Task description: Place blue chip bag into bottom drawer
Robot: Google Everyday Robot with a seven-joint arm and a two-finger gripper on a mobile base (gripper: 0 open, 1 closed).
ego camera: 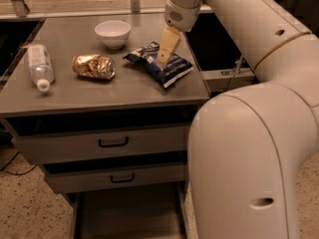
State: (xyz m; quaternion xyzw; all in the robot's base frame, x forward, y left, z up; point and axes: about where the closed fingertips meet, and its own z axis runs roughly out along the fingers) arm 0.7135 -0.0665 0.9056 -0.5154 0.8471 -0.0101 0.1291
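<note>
I should next close my gripper on the middle (157, 64) of the blue chip bag, between its end near the white bowl and its other end.
The blue chip bag (160, 63), crinkled dark-blue foil with white print, lies flat on the grey cabinet top (99, 91) near its right edge. My gripper (165, 59) hangs from the white arm straight over the bag, its tan fingers (168, 45) pointing down at the bag's middle. The bottom drawer (127, 214) is pulled out at the foot of the cabinet, a shallow grey tray, its right side in view just left of my arm.
A crushed gold can (93, 66), a white bowl (112, 33) and a plastic bottle (39, 65) lie on the cabinet top. Two grey-fronted drawers with black handles (113, 142) are shut. My large white arm (249, 148) fills the right side.
</note>
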